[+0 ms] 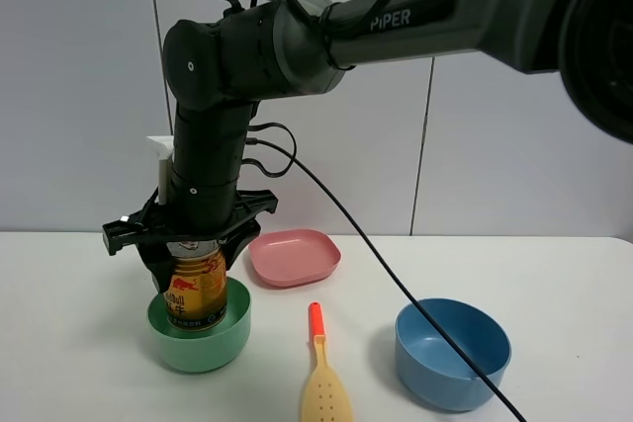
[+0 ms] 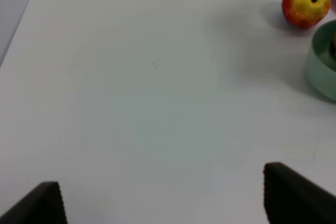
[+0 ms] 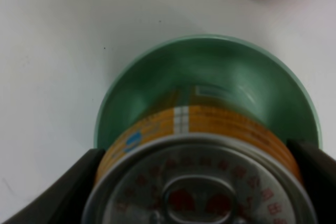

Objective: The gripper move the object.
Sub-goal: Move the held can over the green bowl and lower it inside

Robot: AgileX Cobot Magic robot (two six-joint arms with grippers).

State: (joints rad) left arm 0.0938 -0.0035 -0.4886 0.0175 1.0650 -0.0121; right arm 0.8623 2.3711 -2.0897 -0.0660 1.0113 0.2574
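Note:
The robot's right gripper needs to release the gold can upright on the bottom of the green bowl (image 1: pixel 202 331) (image 3: pixel 205 148).
My right gripper (image 1: pixel 194 242), a black claw on the thick black arm that reaches across to the left, is shut on the gold can (image 1: pixel 196 289). The can stands upright with its lower part inside the green bowl (image 1: pixel 201 343). I cannot tell whether it touches the bowl's bottom. In the right wrist view the can's silver top (image 3: pixel 199 192) fills the foreground between the two fingers (image 3: pixel 55 198), with the green bowl (image 3: pixel 210 45) below it. My left gripper (image 2: pixel 163 203) is open and empty above bare white table.
A pink dish (image 1: pixel 295 256) lies behind the green bowl. A blue bowl (image 1: pixel 453 351) stands at the front right. A yellow slotted spoon with an orange handle (image 1: pixel 323 382) lies between them. A red-yellow apple (image 2: pixel 306 3) sits beside the green bowl (image 2: pixel 323 72). A black cable crosses above the blue bowl.

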